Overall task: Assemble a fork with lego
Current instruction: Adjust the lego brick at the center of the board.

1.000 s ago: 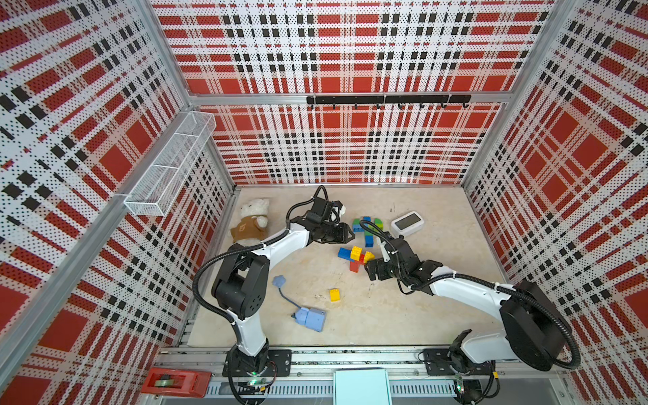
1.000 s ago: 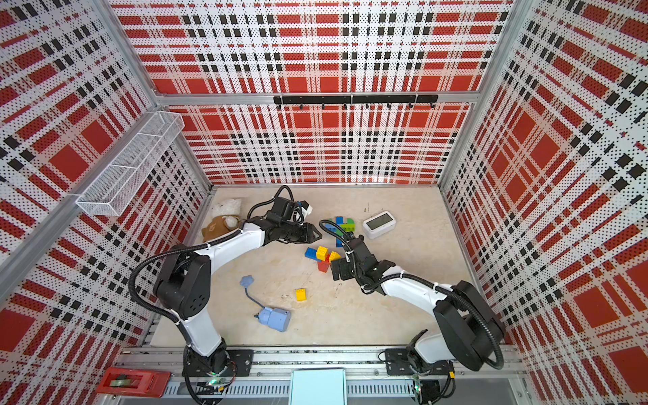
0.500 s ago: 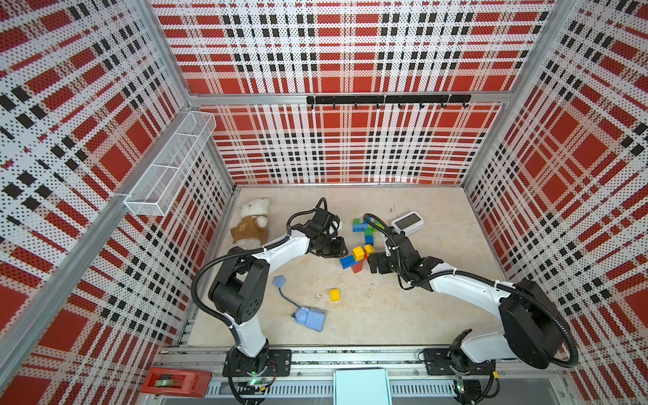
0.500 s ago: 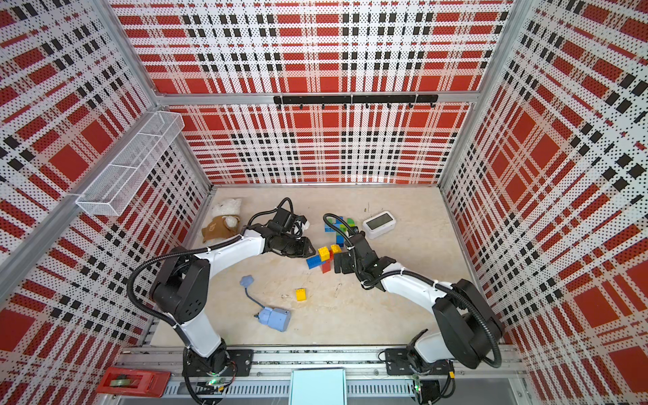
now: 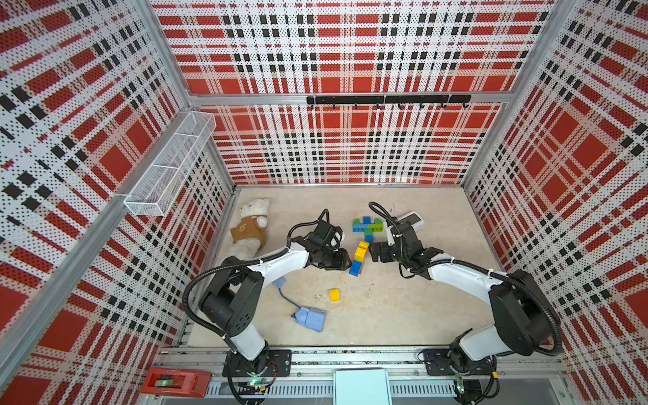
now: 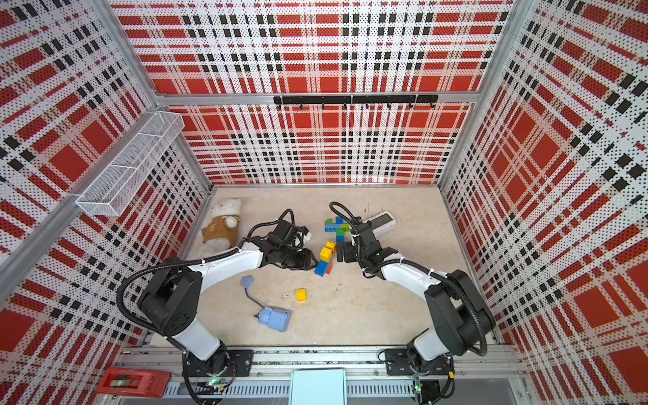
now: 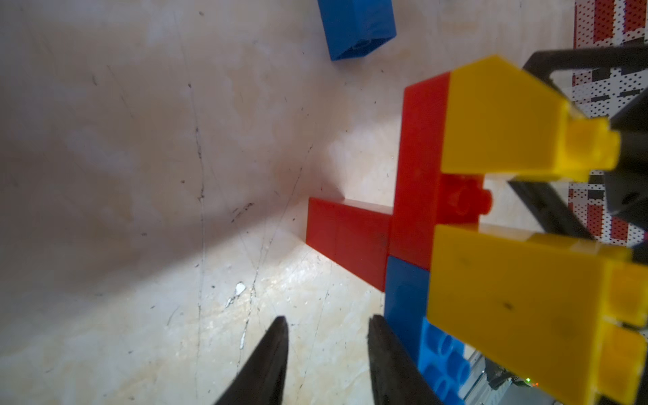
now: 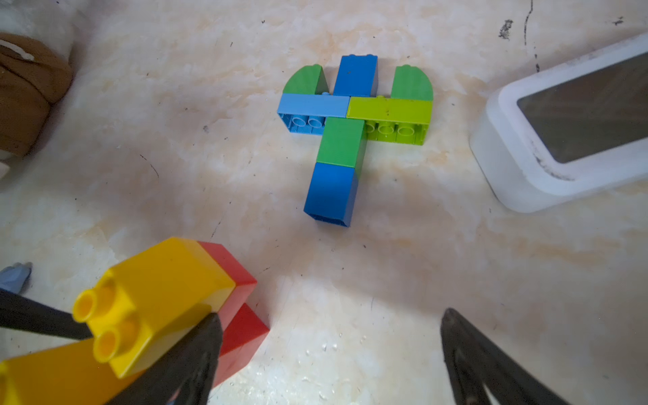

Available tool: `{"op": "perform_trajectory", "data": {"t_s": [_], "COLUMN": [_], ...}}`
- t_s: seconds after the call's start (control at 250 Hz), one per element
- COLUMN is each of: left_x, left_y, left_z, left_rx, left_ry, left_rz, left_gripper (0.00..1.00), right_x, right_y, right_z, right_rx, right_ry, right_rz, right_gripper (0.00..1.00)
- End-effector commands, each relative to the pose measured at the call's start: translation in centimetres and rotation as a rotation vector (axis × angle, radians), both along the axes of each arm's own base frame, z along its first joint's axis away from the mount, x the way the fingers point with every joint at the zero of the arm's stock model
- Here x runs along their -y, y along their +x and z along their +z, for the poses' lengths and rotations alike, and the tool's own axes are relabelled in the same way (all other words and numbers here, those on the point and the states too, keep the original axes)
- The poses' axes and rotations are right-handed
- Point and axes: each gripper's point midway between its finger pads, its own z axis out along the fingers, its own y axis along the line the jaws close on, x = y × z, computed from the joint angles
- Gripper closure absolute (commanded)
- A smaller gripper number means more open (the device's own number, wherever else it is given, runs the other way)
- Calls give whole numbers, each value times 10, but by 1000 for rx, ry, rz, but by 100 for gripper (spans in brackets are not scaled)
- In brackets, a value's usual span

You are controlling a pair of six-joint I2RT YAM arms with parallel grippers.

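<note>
I should next grip the sides of the loose yellow brick (image 5: 335,295) with my right gripper, nearer the front than the lego cluster.
A lego piece of green, blue, light blue and lime bricks (image 5: 366,226) (image 8: 350,140) lies flat at the back middle of the floor. In front of it stands a second lego cluster of yellow, red and blue bricks (image 5: 359,255) (image 6: 326,254) (image 7: 417,196). My left gripper (image 5: 346,262) (image 7: 326,322) sits low at the cluster's left side, open by a narrow gap with only floor between its fingers. One left finger (image 7: 385,350) is close beside the blue brick. My right gripper (image 5: 373,251) (image 8: 329,315) stands wide open and empty at the cluster's right. A loose yellow brick (image 5: 335,294) lies nearer the front.
A pale-blue box with a cord (image 5: 310,317) lies at the front left of the floor. A teddy bear (image 5: 250,226) rests by the left wall. A white device with a screen (image 5: 411,220) (image 8: 568,133) sits behind my right gripper.
My left gripper has come forward from the back of the floor to the cluster's left side and its jaws have parted a little. My right gripper has shifted slightly back.
</note>
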Motion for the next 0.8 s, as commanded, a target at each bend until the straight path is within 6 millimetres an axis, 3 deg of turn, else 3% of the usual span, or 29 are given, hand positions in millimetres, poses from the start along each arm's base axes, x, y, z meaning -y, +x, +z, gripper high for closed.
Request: {"op": "perform_trajectory", "data": {"t_s": [0.0, 0.396, 0.612, 0.796], "left_x": [8, 21, 23, 24], "left_y": [0, -6, -7, -7], "left_z": [15, 12, 8, 8], "left_rx": [35, 32, 25, 25], "left_ry": [-52, -85, -89, -93], "left_rz": [15, 29, 30, 31], "left_gripper": [55, 40, 39, 39], "right_x": [-20, -36, -28, -35], "right_y": [12, 20, 32, 33], "right_z": [16, 14, 17, 13], "right_rx": [55, 23, 29, 0], "right_ry": [50, 105, 104, 81], "right_rz": [110, 285, 338, 415], "right_gripper": [2, 1, 1, 1]}}
